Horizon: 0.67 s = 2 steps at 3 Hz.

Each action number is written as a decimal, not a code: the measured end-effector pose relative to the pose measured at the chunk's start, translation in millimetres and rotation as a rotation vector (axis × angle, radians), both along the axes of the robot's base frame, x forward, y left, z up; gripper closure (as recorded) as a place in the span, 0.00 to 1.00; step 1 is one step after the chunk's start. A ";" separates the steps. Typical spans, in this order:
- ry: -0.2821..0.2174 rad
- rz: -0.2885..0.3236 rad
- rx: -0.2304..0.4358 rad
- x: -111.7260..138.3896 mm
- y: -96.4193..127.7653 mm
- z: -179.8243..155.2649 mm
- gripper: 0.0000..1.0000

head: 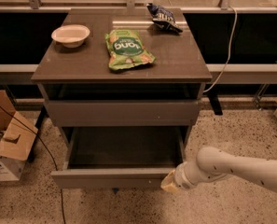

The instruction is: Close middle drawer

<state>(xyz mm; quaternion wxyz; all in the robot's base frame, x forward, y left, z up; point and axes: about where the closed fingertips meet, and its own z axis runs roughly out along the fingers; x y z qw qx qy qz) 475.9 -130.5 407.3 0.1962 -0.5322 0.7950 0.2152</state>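
Observation:
Next, my gripper lets go of the middle drawer once its front is pushed partway toward the cabinet (118, 162), while it still stands out below the closed top drawer.
The middle drawer (114, 177) of the grey-brown cabinet stands pulled out, with its plain front facing me and its dark floor (124, 146) showing. The closed top drawer front (121, 112) is above it. My gripper (170, 182) is at the right end of the middle drawer's front, pressed against it or right next to it. My white arm (236, 167) reaches in from the lower right.
On the cabinet top (184, 59) lie a white bowl (71, 34), a green snack bag (126, 49) and a dark blue chip bag (162, 17). Cardboard boxes (7, 143) stand on the floor at left. A cable (229, 45) hangs at right.

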 end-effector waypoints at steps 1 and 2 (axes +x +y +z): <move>-0.002 -0.001 0.000 1.1 0.0 0.4 1.00; -0.015 -0.019 0.012 3.1 -0.5 -3.0 1.00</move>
